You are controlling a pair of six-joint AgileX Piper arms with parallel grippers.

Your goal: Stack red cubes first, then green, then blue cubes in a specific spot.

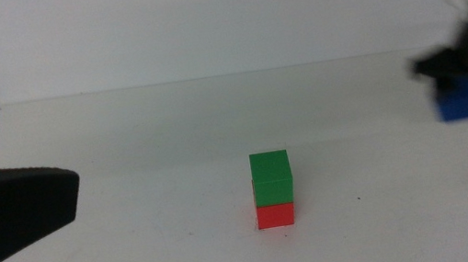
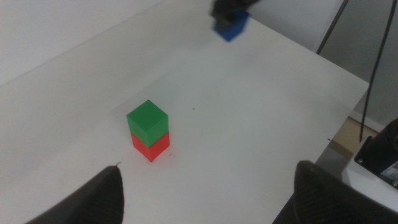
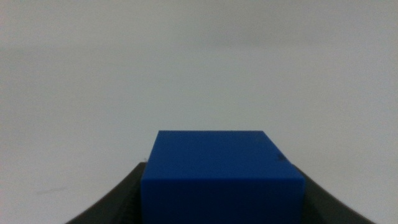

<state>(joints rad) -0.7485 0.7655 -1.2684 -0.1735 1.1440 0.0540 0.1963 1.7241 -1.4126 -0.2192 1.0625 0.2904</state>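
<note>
The robot's right gripper will release the blue cube on top of the green cube (image 1: pixel 271 154), topping off the stack.
The green cube (image 1: pixel 271 179) sits squarely on the red cube (image 1: pixel 275 214) on the white tabletop (image 1: pixel 151 134), near the middle front. The stack also shows in the left wrist view, green cube (image 2: pixel 148 120) on red cube (image 2: pixel 151 147). My right gripper (image 1: pixel 463 78) is at the far right, shut on the blue cube (image 1: pixel 463 102), held above the table; it looks motion-blurred. In the right wrist view the blue cube (image 3: pixel 221 174) fills the space between the jaws. My left gripper (image 2: pixel 208 199) is open and empty at the left, back from the stack.
The table's right edge (image 2: pixel 348 118) shows in the left wrist view, with cables (image 2: pixel 376 68) and dark equipment (image 2: pixel 379 155) beyond it. A tiny dark speck (image 1: pixel 360 197) lies right of the stack.
</note>
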